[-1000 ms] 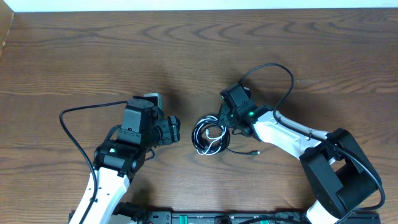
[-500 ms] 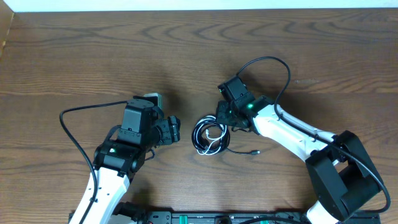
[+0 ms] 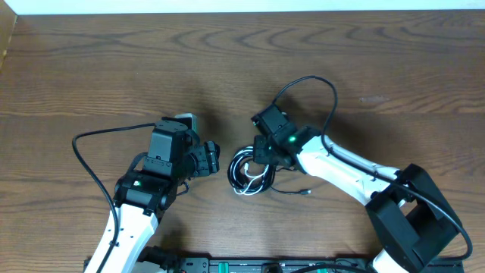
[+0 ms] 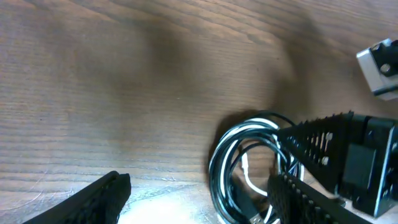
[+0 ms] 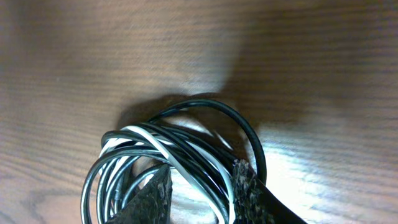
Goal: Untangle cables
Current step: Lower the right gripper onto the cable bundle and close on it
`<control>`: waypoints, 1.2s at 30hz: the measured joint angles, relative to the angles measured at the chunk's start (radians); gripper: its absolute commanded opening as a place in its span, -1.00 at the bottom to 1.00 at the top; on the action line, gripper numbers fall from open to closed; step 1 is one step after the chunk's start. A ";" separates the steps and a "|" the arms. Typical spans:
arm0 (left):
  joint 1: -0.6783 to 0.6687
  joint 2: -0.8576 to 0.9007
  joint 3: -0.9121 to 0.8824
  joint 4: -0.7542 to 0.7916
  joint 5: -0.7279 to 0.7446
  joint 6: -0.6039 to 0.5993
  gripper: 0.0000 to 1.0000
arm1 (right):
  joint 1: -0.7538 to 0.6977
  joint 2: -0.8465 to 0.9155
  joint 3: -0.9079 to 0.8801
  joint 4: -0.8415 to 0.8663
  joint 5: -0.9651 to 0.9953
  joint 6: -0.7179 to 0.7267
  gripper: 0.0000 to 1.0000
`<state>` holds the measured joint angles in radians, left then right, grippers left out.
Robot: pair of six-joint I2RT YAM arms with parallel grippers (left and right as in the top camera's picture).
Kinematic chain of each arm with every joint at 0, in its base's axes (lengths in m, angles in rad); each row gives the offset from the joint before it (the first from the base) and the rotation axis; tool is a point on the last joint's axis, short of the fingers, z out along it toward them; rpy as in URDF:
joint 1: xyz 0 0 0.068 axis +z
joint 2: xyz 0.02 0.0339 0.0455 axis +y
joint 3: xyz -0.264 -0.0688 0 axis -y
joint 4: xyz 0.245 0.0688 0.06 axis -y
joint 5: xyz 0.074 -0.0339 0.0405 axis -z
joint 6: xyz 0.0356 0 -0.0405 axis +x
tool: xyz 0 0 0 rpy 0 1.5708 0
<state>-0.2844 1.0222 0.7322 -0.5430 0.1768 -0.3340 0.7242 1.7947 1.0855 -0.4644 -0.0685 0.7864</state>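
Note:
A bundle of black and white cables sits between my right gripper's fingers, so next I open them, take only the white cable and loose black cable loop (image 5: 251,133), and then lift.
The cables (image 3: 248,171) lie as one tangled coil of black cords and one white cord in the middle of the wooden table. One thin black end with a small plug (image 3: 305,192) trails off to the right. My right gripper (image 3: 261,155) reaches into the coil's right side. In the right wrist view its fingers (image 5: 199,186) are closed around several black and white strands (image 5: 161,140). My left gripper (image 3: 211,159) is open and empty just left of the coil. In the left wrist view (image 4: 199,196) the coil (image 4: 242,155) lies by its right finger.
The right gripper's fingers (image 4: 348,155) show in the left wrist view at the coil's right. Thick black arm wires loop at the left (image 3: 83,152) and above the right arm (image 3: 318,83). The table's far edge (image 3: 242,12) runs along the top.
My right gripper has moved left and down into the coil, and the coil and its plug end have shifted slightly left with it. The left arm has not moved.

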 measured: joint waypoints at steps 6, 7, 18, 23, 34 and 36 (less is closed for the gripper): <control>0.000 0.000 0.000 0.000 0.000 0.000 0.52 | 0.020 0.000 0.000 -0.003 0.057 -0.038 -0.50; 0.000 0.000 0.000 0.000 0.000 0.000 0.52 | 0.020 0.000 0.000 -0.003 0.070 -0.048 -0.49; 0.000 0.000 0.000 0.000 0.000 -0.003 0.52 | 0.020 0.000 0.000 -0.033 0.275 -0.159 -0.18; 0.000 0.000 0.000 -0.010 0.000 -0.003 0.53 | 0.020 0.000 0.000 -0.033 0.227 -0.222 0.29; 0.000 0.000 0.000 -0.024 0.000 -0.003 0.53 | 0.020 0.000 0.000 -0.112 0.003 -0.020 -0.30; 0.000 0.000 0.000 -0.026 0.000 -0.003 0.53 | 0.020 0.000 0.000 -0.121 -0.024 0.006 -0.71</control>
<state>-0.2844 1.0222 0.7322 -0.5690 0.1772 -0.3367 0.7441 1.7947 1.0855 -0.5854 -0.0921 0.7929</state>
